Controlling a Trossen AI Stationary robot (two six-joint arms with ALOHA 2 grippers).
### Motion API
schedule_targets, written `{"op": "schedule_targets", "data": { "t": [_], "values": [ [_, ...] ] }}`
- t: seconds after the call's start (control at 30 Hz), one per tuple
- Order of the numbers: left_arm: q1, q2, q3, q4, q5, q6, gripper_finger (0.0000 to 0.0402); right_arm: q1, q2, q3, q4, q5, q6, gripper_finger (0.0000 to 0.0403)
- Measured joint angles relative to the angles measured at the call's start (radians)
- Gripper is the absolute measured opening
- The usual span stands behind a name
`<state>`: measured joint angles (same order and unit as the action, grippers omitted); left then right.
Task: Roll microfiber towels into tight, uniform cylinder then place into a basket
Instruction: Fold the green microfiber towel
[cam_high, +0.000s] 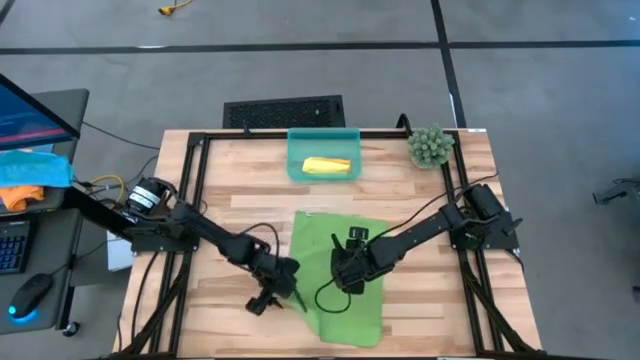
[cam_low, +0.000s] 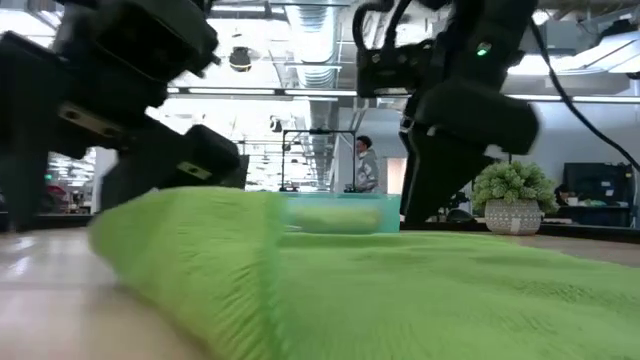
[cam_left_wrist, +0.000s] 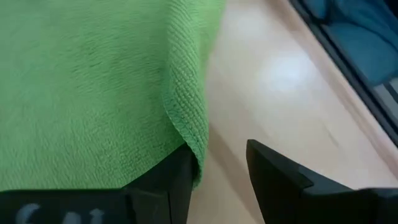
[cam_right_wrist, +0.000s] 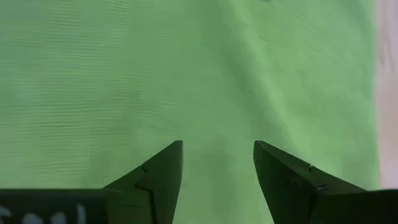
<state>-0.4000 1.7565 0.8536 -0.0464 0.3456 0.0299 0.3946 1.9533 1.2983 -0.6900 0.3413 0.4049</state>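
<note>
The lime green towel will next be gripped by my right gripper, which should move from the towel's middle and close just inside the towel's corner (cam_high: 376, 228) nearest the potted plant.
The lime green towel (cam_high: 340, 275) lies spread on the wooden table, its left part raised into a hump (cam_low: 190, 250). My left gripper (cam_left_wrist: 217, 149) is open at the towel's left edge, one finger over the cloth. My right gripper (cam_right_wrist: 217, 143) is open over the towel's middle, fingers pointing down at the flat cloth. The yellow towel (cam_high: 327, 165) lies rolled inside the teal basket (cam_high: 296, 168) at the table's far side. My left gripper has one finger (cam_left_wrist: 165, 186) above the towel's left hemmed edge (cam_left_wrist: 189, 134), coming slanting down from the table's left. The cloth lies beneath that finger, its edge lifted off the table there. The other finger (cam_left_wrist: 280, 180) stands free over bare wood. My right gripper: I cannot tell whether its fingertips touch the towel.
A potted plant (cam_high: 430, 146) stands at the far right corner. A black vented panel (cam_high: 283, 111) lies beyond the far edge. A blue cloth with an orange piece (cam_high: 30, 175) sits on a desk at the left. Bare wood shows on both sides of the towel.
</note>
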Motion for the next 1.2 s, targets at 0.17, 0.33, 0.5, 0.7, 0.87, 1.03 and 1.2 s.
{"op": "schedule_targets", "data": {
  "t": [0.17,0.33,0.5,0.7,0.87,1.03,1.2],
  "values": [
    [-0.026,0.000,0.000,0.000,-0.016,-0.064,0.0139,-0.031,0.000,-0.032,0.009,-0.001,0.014,0.0221],
    [-0.059,0.000,0.000,-0.013,-0.100,-0.121,0.0139,-0.034,0.000,-0.082,0.047,-0.003,0.021,0.0221],
    [-0.107,0.000,0.000,-0.016,-0.127,-0.113,0.0139,-0.059,0.000,-0.092,0.052,0.000,0.117,0.0221],
    [-0.144,0.000,0.000,-0.023,-0.128,-0.091,0.0139,-0.115,0.000,-0.093,0.079,0.010,0.245,0.0221],
    [-0.148,0.000,0.000,-0.067,-0.204,-0.068,0.0139,-0.130,0.000,-0.093,0.062,0.004,0.291,0.0221],
    [-0.139,-0.016,0.001,-0.100,-0.316,-0.067,0.0139,-0.127,0.000,-0.093,0.047,0.003,0.303,0.0221],
    [-0.152,-0.084,0.000,-0.099,-0.335,-0.049,0.0139,-0.129,0.000,-0.091,0.043,0.005,0.302,0.0221]
  ]
}}
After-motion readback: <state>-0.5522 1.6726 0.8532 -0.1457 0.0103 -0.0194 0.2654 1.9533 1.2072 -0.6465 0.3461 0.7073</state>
